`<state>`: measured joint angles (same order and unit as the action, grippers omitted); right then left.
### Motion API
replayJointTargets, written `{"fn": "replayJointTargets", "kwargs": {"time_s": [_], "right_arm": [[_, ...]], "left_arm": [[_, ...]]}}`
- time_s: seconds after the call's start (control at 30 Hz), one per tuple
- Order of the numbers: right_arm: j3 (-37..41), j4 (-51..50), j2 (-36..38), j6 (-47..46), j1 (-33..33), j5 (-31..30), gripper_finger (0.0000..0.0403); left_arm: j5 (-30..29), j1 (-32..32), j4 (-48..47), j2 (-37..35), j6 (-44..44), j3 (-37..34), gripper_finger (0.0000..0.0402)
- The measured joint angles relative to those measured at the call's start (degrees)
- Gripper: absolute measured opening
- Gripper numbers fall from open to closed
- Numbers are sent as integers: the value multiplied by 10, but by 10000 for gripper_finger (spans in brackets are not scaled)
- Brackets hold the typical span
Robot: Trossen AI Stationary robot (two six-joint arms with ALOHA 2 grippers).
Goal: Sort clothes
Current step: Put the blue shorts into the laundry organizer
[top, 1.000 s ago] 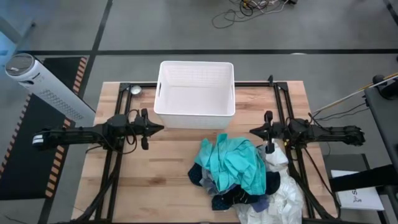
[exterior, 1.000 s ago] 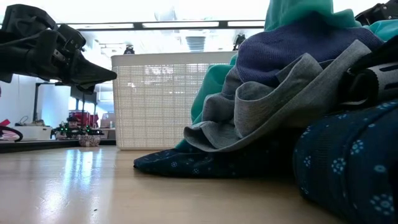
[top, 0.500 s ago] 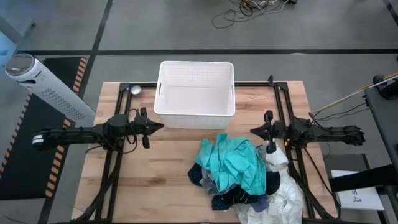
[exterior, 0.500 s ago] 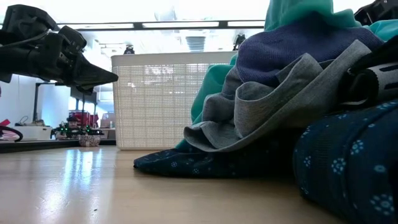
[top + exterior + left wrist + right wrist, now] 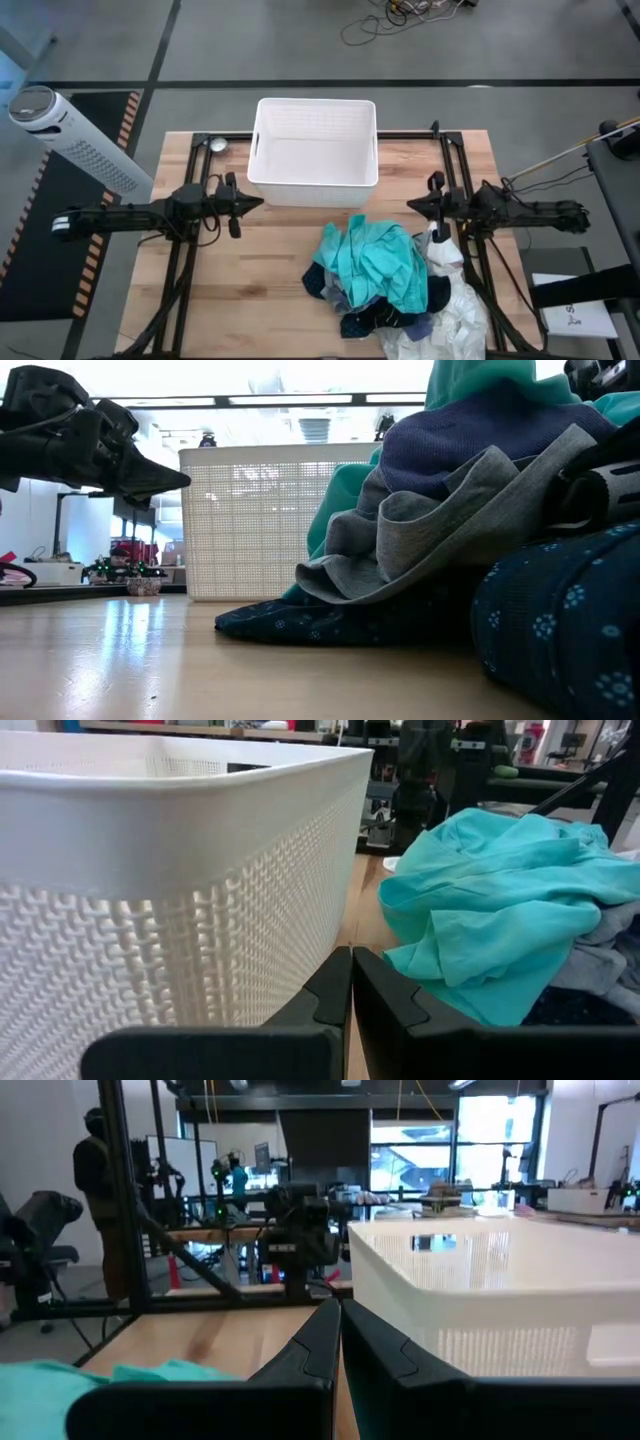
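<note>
The robot's right gripper should next go to the middle of the teal piece (image 5: 358, 257) on top of the heap and close there.
A heap of clothes (image 5: 395, 285) lies on the table's near right part: a teal piece (image 5: 378, 262) on top, grey (image 5: 440, 530), purple (image 5: 470, 440) and dark blue patterned pieces (image 5: 560, 620) under it, a large white piece (image 5: 455, 315) at the near right. The teal piece also shows in the left wrist view (image 5: 490, 910). My left gripper (image 5: 258, 205) is shut and empty, left of the heap and near the white basket (image 5: 315, 150). My right gripper (image 5: 410, 208) is shut and empty, just above the heap's far right edge.
The white slatted basket stands at the table's far middle, between the two arms. Black rails (image 5: 455, 180) run along the table's sides. A small round metal object (image 5: 217, 144) lies at the far left. Bare wood (image 5: 250, 290) lies at the near left. A person (image 5: 95, 1190) stands beyond the table.
My right gripper has risen a little. The clothes and my left gripper have kept still.
</note>
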<state>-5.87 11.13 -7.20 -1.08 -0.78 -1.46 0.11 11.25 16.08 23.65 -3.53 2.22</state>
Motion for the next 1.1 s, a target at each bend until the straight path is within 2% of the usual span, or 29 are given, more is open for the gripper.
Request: {"fn": "replayJointTargets", "kwargs": {"time_s": [0.27,0.43,0.5,0.67,0.9,1.03,1.1], "right_arm": [[-66,-5,-130,-23,0,5,0],[-152,-77,-230,-30,2,73,6],[-197,-133,-269,-35,6,92,18],[-296,-229,-366,-36,36,94,69],[-383,-272,-493,-55,106,94,134],[-413,-277,-544,-90,140,88,156],[-425,-281,-568,-104,155,64,163]], "left_arm": [[1,0,20,7,-3,0,0],[4,0,41,8,-5,0,2],[4,0,46,8,-5,0,4],[4,0,45,10,-5,0,10],[5,0,44,18,0,0,2],[5,0,44,20,6,0,0],[6,0,45,20,11,0,0]]}}
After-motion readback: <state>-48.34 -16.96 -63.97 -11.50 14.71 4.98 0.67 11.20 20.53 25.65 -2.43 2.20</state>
